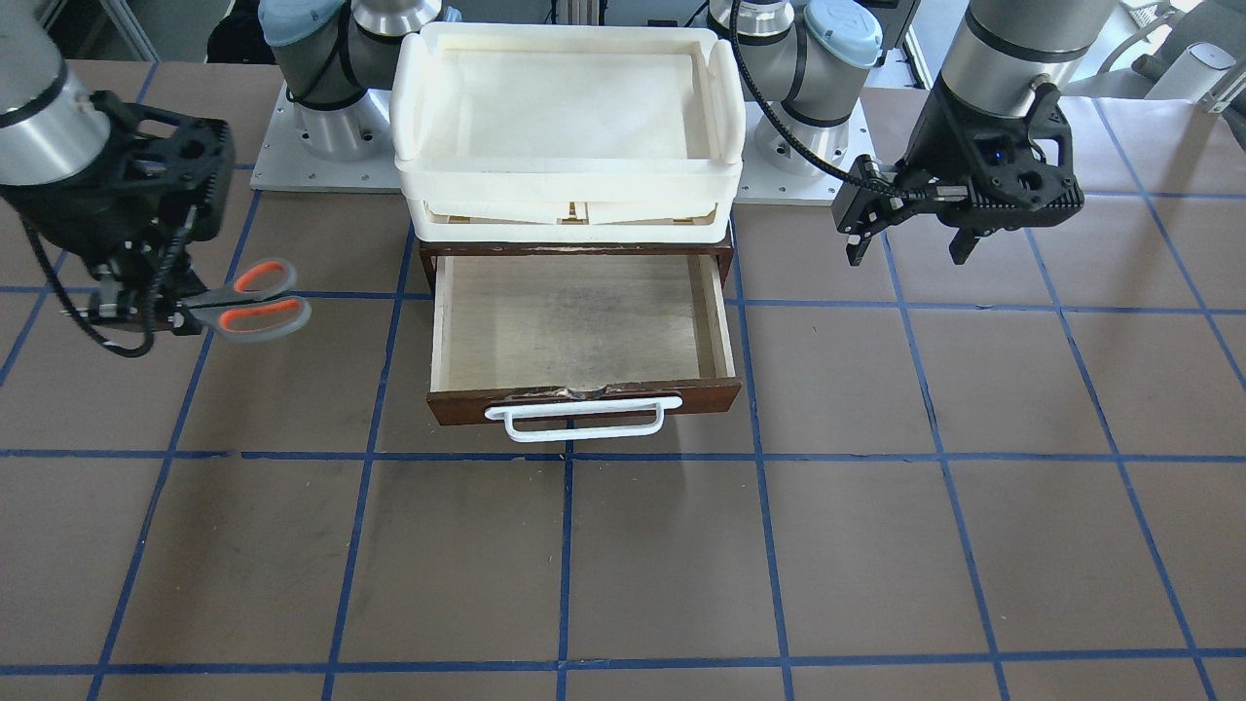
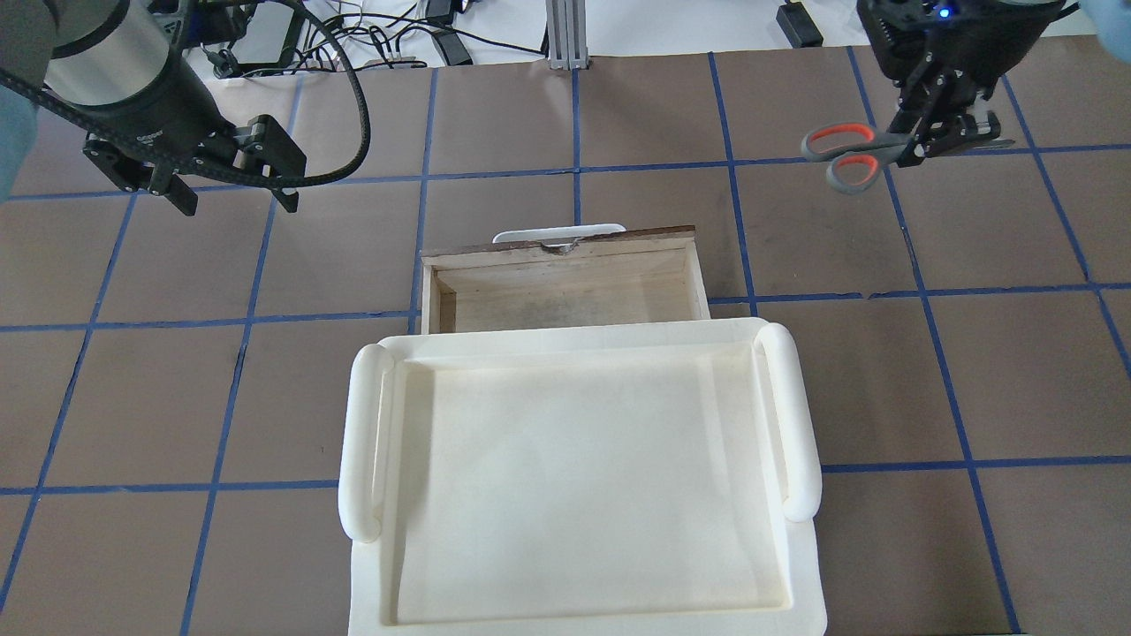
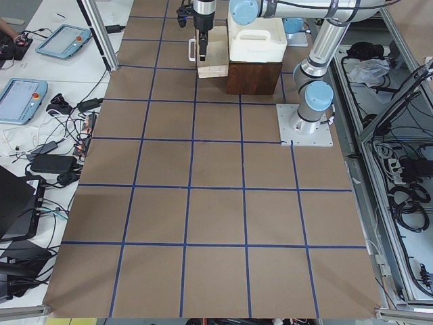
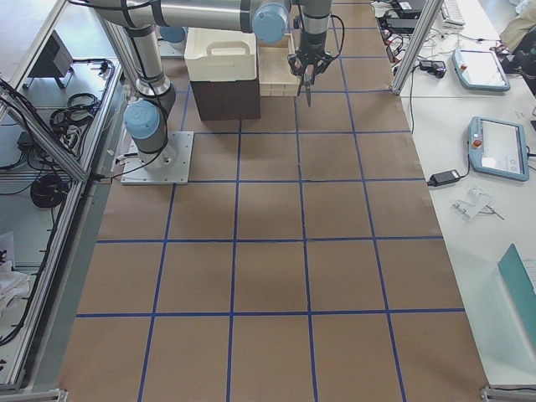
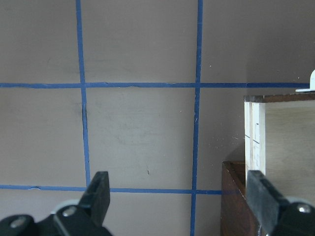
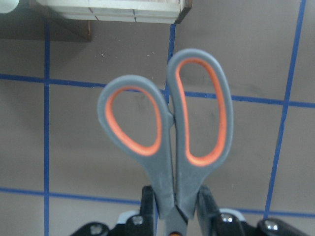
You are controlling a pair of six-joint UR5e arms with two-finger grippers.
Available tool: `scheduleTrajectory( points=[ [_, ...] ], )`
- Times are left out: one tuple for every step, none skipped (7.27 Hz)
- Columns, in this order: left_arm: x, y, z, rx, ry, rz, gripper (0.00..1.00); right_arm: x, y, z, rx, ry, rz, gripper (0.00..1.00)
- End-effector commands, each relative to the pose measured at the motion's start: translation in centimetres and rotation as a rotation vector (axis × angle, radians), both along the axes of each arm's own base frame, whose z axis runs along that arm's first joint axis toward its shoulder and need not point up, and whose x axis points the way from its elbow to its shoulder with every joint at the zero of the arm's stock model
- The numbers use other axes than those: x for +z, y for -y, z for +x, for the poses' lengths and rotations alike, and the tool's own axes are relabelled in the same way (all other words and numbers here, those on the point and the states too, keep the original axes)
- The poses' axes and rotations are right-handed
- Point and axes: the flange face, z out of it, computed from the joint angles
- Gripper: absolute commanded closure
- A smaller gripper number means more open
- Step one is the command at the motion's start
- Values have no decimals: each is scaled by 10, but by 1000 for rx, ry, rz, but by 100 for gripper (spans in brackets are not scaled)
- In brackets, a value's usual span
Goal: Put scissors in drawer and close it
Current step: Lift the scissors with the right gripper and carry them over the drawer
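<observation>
The scissors will leave my right gripper on the drawer's pale bottom, just behind the drawer's front side (image 1: 598, 356).
The scissors (image 1: 255, 300), grey handles lined orange, hang above the table, held near the pivot by my right gripper (image 1: 161, 313), which is shut on them; their loops point toward the drawer (image 1: 582, 336). They also show in the overhead view (image 2: 846, 155), with the blade tips sticking out past the fingers (image 6: 147, 204), and in the right wrist view (image 6: 170, 132). The dark brown drawer stands pulled open, its pale inside bare, its white bar handle (image 1: 576, 419) at the front. My left gripper (image 1: 910, 237) is open and empty, above the table on the drawer's other side, seen also in the overhead view (image 2: 237, 196).
Cream-white plastic trays (image 1: 569, 83) are stacked on top of the drawer cabinet (image 2: 583, 477). The brown table carries a blue tape grid (image 1: 567, 458). Both arm bases (image 1: 321, 127) stand behind the cabinet.
</observation>
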Motion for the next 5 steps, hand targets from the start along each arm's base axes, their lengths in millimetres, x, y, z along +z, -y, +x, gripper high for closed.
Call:
scheduleTrajectory(
  points=[
    [0, 0, 0, 0, -1, -2, 0, -5, -25, 106, 31, 11, -3, 72],
    [0, 0, 0, 0, -1, 0, 0, -14, -30, 141, 8, 16, -9, 72],
    [0, 0, 0, 0, -1, 0, 0, -27, -38, 181, 24, 9, -8, 71],
    [0, 0, 0, 0, -1, 0, 0, -39, -46, 218, 70, 14, -20, 71],
    [0, 0, 0, 0, -1, 1, 0, -52, -49, 240, 57, 25, -15, 71]
  ],
)
